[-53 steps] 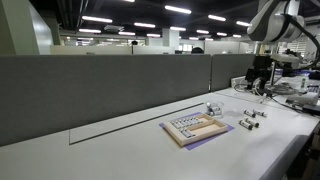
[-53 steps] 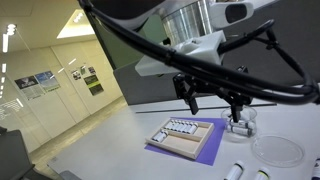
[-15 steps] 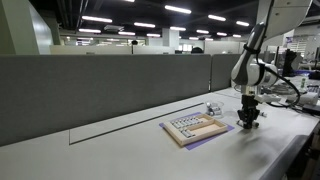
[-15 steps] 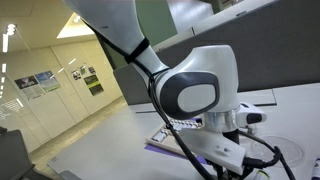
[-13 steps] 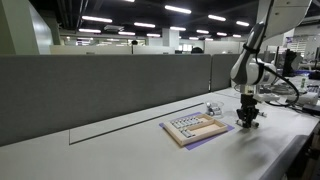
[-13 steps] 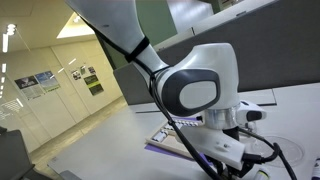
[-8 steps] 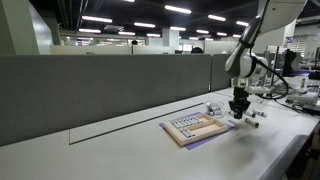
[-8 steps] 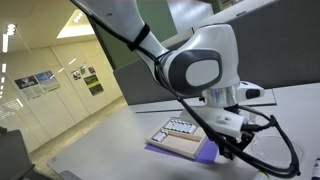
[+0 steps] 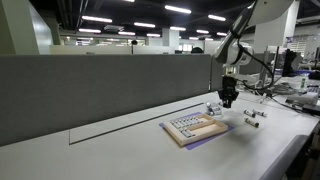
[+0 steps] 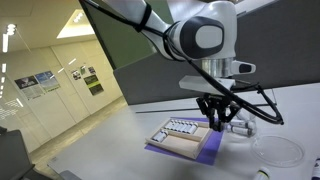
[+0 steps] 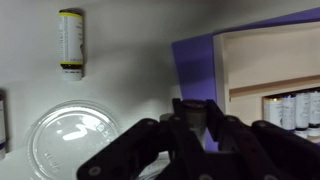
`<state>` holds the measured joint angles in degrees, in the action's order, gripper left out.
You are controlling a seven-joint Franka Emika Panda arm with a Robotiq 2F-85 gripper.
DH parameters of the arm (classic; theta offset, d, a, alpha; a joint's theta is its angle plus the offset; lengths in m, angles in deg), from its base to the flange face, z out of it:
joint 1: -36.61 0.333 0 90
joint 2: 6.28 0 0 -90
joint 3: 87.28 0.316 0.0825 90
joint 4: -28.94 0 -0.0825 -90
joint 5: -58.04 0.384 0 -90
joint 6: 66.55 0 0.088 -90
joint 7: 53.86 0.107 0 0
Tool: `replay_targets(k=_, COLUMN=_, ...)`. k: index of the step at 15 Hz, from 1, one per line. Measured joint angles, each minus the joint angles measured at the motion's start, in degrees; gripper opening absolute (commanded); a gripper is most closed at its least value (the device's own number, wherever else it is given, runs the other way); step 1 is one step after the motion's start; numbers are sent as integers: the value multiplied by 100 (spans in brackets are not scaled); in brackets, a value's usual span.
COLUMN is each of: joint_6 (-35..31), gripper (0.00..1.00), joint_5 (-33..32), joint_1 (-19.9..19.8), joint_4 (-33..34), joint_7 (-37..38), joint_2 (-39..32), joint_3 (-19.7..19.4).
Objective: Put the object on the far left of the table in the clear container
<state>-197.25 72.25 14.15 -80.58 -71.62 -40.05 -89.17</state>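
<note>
The small dark cylindrical object, now upright above the white table, will be let go by my gripper inside the clear container [image 9: 213, 107] by the corner of the wooden tray.
My gripper [image 11: 196, 105] is shut on a small dark cylindrical object [image 11: 196, 116], which stands upright between the fingers. In both exterior views the gripper [image 9: 227, 100] [image 10: 217, 122] hangs above the white table [image 9: 120, 152], just past the corner of the wooden tray. The clear container [image 9: 213, 108] [image 10: 241, 128] is a small transparent tub standing next to the gripper. From the wrist view it is mostly hidden by the gripper, with only a bit of clear rim [image 11: 75, 135] showing, below and to the left of the fingers.
A tan wooden tray [image 9: 195, 127] [image 10: 183, 140] [image 11: 270, 55] with small cylinders in its slots lies on a purple mat [image 11: 195, 60]. Loose cylinders [image 9: 252, 117] and a yellow-banded one [image 11: 70, 42] lie nearby. There is a flat clear dish [image 10: 278, 150]. A grey partition [image 9: 100, 85] backs the table.
The gripper has risen from the loose cylinders with the small cylinder in its jaws. It has moved across toward the tray corner and the clear container.
</note>
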Motion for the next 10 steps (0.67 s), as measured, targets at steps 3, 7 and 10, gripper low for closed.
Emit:
replay_targets(k=3, joint_6=182, gripper=5, joint_5=198, joint_1=19, joint_4=391, joint_7=4, joint_2=-160, joint_3=0)
replay_targets(k=7, joint_6=-157, gripper=5, joint_5=452, joint_1=14, joint_4=561, joint_7=-54, joint_2=-390, joint_3=7)
replay_targets(k=10, joint_6=-655, gripper=5, joint_5=611, joint_1=-19, joint_4=561, joint_7=-159, joint_2=-520, joint_3=50)
